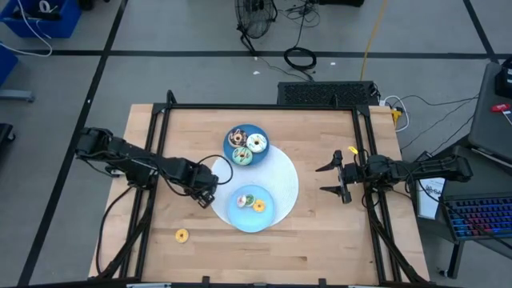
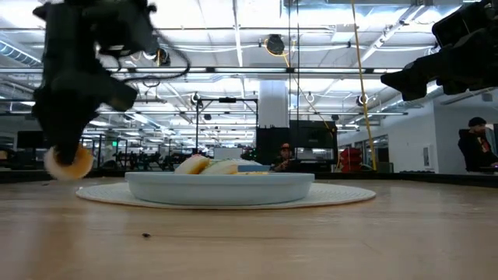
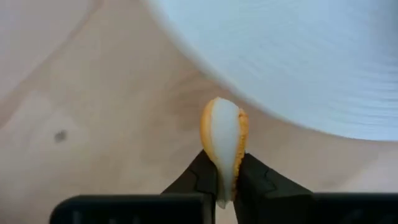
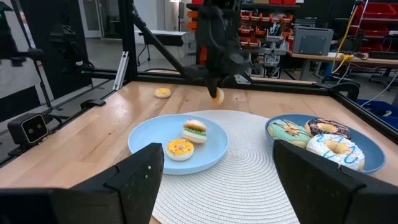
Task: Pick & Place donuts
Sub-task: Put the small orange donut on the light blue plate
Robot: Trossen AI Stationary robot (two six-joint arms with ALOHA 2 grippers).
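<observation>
Next, I release the tiny orange donut from my left gripper between the pink-sprinkled donut and the light blue plate's rim (image 1: 236,210).
My left gripper (image 1: 210,194) is shut on a tiny orange donut with white frosting (image 3: 224,140), just off the left rim of the white round mat (image 1: 284,180). The donut also shows in the low view (image 2: 68,162). A light blue plate (image 1: 272,214) on the mat holds three tiny donuts (image 4: 180,149) (image 4: 194,130). A darker blue plate (image 1: 260,130) farther back holds the chocolate-sprinkled (image 1: 237,136), white-frosted (image 1: 257,143) and teal (image 1: 242,156) donuts. One tiny orange donut (image 1: 182,235) lies flat on the table near the front left. My right gripper (image 1: 330,179) is open and empty at the mat's right. My left gripper pinches the tiny donut by its two flat faces, at the upper part of the ring (image 3: 225,180), between its two fingers. The fingers point down from above. The donut stands on edge below the fingertips, lifted just clear of the table (image 2: 68,162).
The wooden table (image 1: 320,240) has a black frame along its left, right and far edges. Bare wood lies at the front and to the right of the mat. People show in the room beyond the table.
</observation>
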